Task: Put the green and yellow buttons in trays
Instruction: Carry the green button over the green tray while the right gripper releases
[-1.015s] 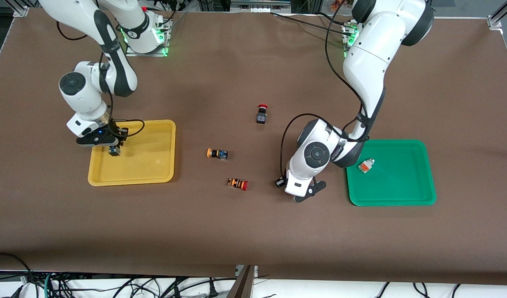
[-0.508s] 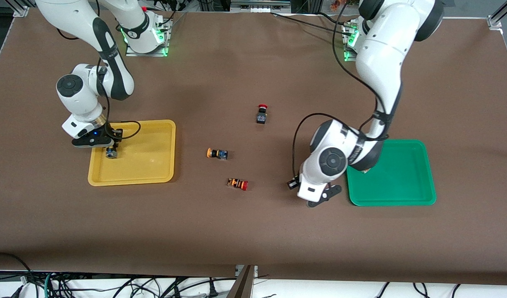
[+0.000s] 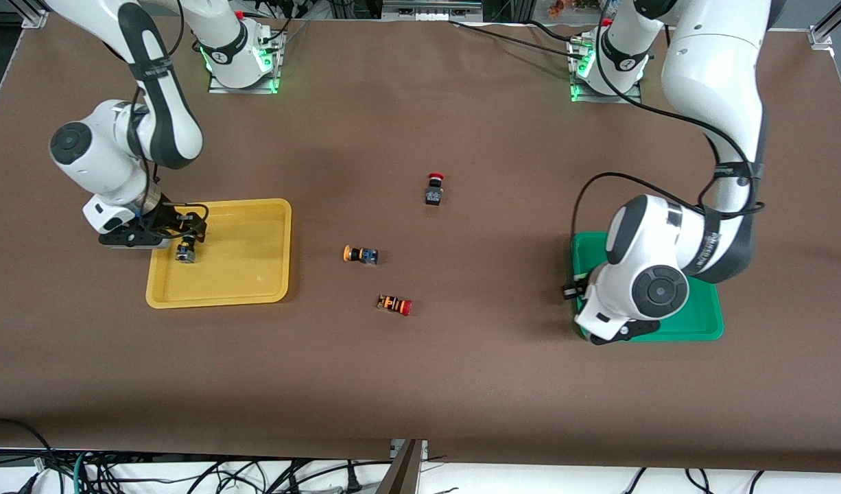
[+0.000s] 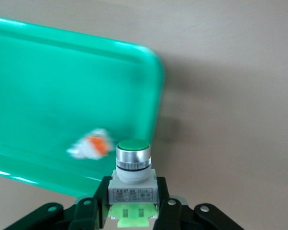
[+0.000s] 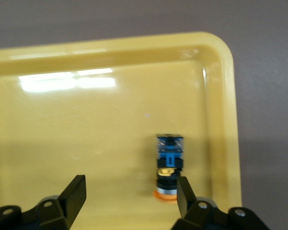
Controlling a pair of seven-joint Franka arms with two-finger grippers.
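The green-capped button will go down on the green tray's bottom beside the orange-faced white button (image 3: 641,279) (image 4: 26,125) from my left gripper.
My left gripper (image 4: 133,194) is shut on a white-and-silver button with a green cap (image 4: 132,165). It hangs over the edge of the green tray (image 3: 702,328) that faces the table's middle. A white button with an orange face (image 4: 92,146) lies in that tray (image 4: 53,91); the arm hides it in the front view. My right gripper (image 5: 130,194) is open low over the yellow tray (image 3: 245,271). A black button with a yellow-orange cap (image 5: 168,165) lies on the tray floor beside one finger (image 5: 184,191). A second yellow-capped button (image 3: 360,254) lies on the table between the trays.
A black switch with a red mushroom cap (image 3: 434,189) lies on its side mid-table, farther from the front camera. An orange-striped switch with a red cap (image 3: 394,304) lies nearer to it. Brown table surface surrounds both trays.
My right gripper has opened and let go of the yellow-capped button in the yellow tray. My left arm has carried the green button from the table's middle to the green tray's edge.
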